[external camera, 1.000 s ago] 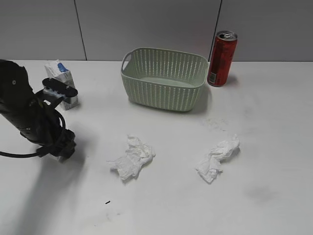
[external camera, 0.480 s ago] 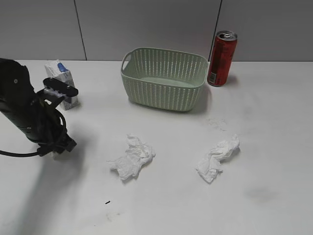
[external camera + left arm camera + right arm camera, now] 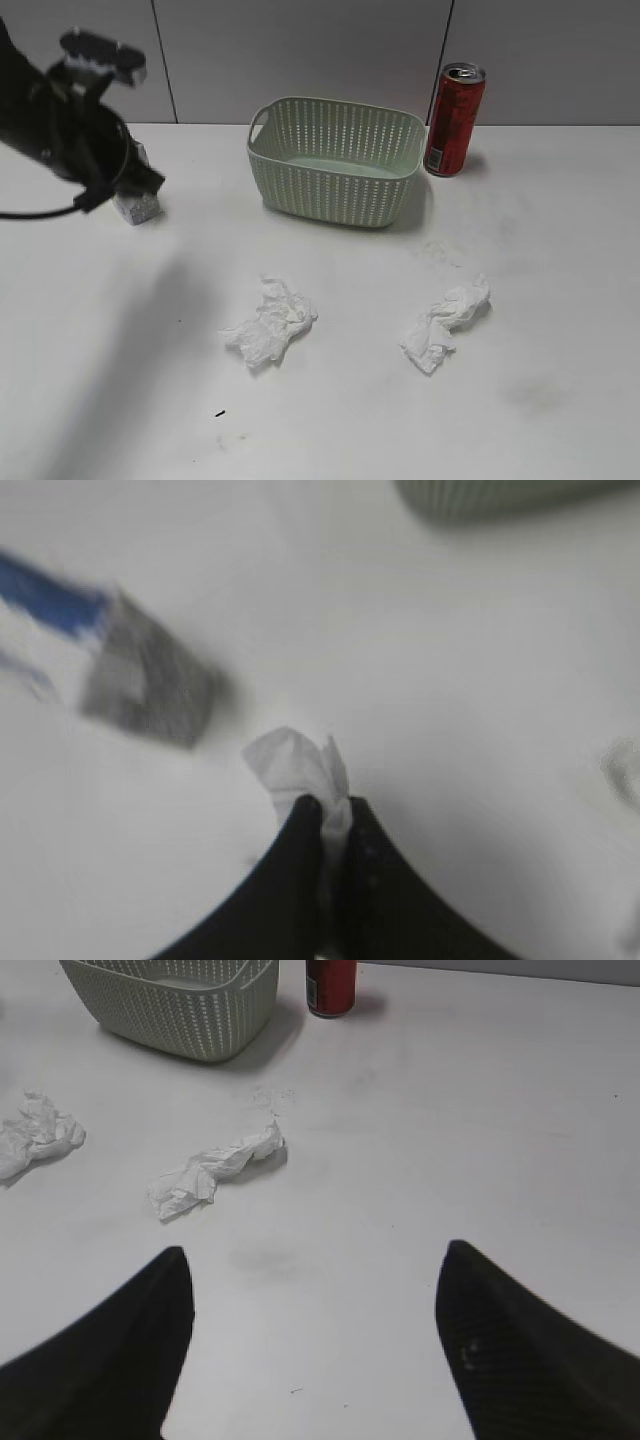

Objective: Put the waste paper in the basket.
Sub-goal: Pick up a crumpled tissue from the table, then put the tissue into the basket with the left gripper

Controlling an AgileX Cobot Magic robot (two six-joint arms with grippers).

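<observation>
I will release the waste paper, which is held above the table now, from my left gripper near the middle of the pale green basket's bottom [image 3: 323, 166].
My left gripper [image 3: 335, 805] is shut on a crumpled white wad of waste paper [image 3: 295, 765] and holds it above the table. In the exterior view this gripper [image 3: 148, 183] is raised at the far left, left of the basket, and the held wad is hidden by the arm. Two more wads lie on the table in front of the basket: one at centre left [image 3: 270, 322] [image 3: 35, 1135] and one at centre right [image 3: 445, 322] [image 3: 215, 1170]. The pale green slotted basket [image 3: 335, 190] [image 3: 170, 1005] stands at the back. My right gripper [image 3: 315, 1250] is open and empty over bare table.
A white-and-blue carton [image 3: 138, 207] [image 3: 130, 680] stands just behind my left gripper, partly hidden by the arm. A tall red can [image 3: 455, 120] [image 3: 330, 985] stands right of the basket. A grey wall runs along the back of the table.
My left arm has risen from the table at the front left, up and back toward the carton, with the wad in its jaws. The two other wads have not moved.
</observation>
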